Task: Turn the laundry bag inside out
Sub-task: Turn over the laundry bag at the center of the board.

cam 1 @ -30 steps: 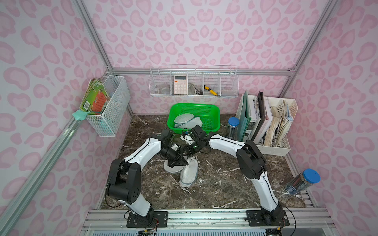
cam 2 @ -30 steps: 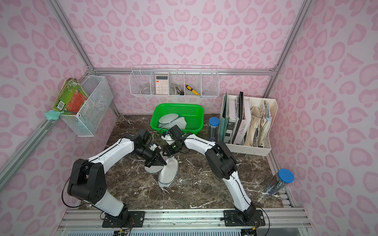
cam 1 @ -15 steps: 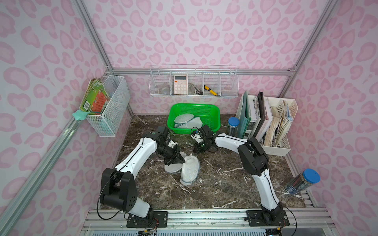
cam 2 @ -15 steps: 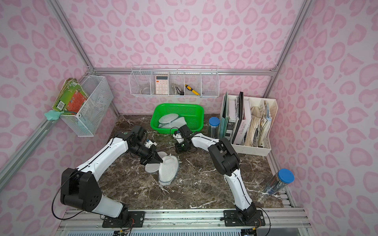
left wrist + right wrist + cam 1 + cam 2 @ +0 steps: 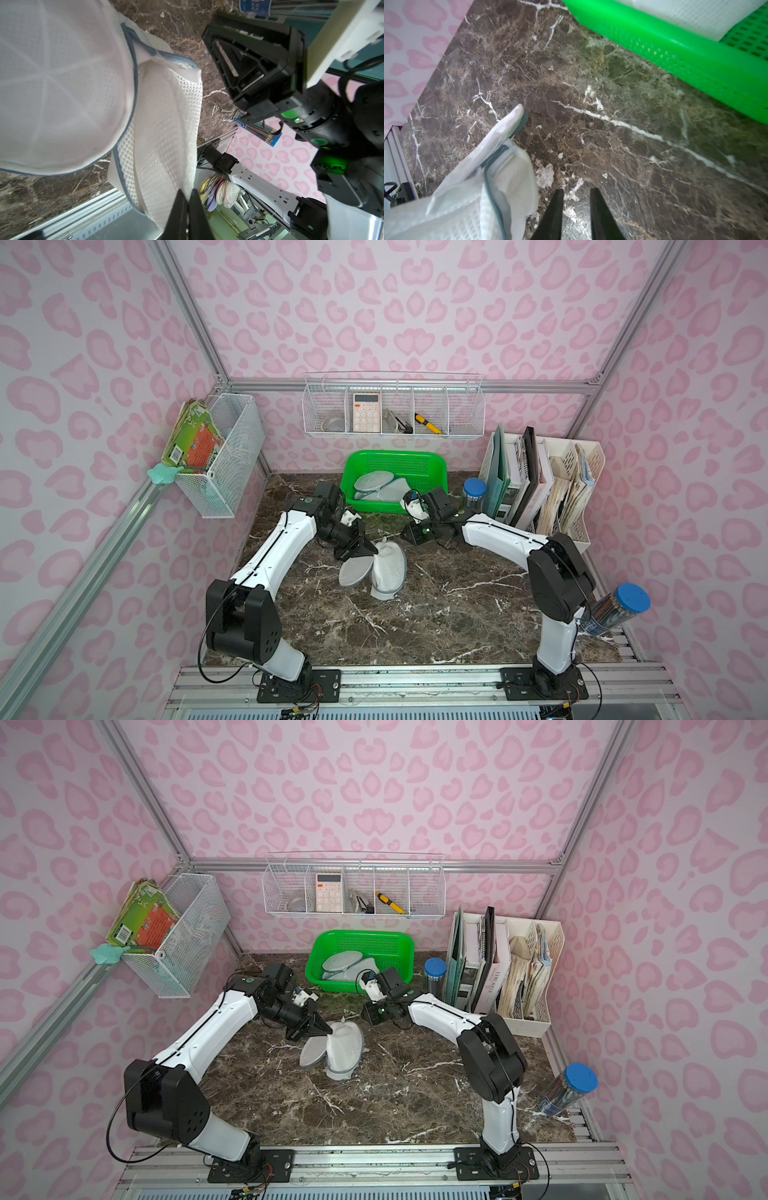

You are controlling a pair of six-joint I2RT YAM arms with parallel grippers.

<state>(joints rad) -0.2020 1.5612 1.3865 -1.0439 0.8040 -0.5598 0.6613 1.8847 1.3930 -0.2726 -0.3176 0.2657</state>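
Observation:
Next, I take the mesh with my right gripper and the flap's edge (image 5: 342,574) with my left gripper, because my left gripper holds the mesh while the round flap hangs loose.
The laundry bag (image 5: 390,572) is white mesh with grey zip trim and lies crumpled on the marble table, seen in both top views (image 5: 344,1048). A round grey-edged flap (image 5: 354,572) sticks out on its left side. My left gripper (image 5: 365,551) is shut on the bag's mesh edge (image 5: 166,135), with the fabric pinched between its fingertips (image 5: 188,192). My right gripper (image 5: 409,533) hovers low over bare marble to the bag's back right, clear of it. Its jaws are apart with nothing between them (image 5: 576,192), and a corner of the bag (image 5: 500,166) lies beside them.
A green basket (image 5: 395,454) holding other mesh bags stands at the back, close behind both grippers (image 5: 675,58). A blue-lidded jar (image 5: 473,489) and a file organiser (image 5: 540,489) stand at the back right. A blue-capped tube (image 5: 619,610) lies at the right front edge.
My right gripper has let go of the bag, drawn back to the right and opened its jaws. The bag has been drawn back, still pinched by the left gripper.

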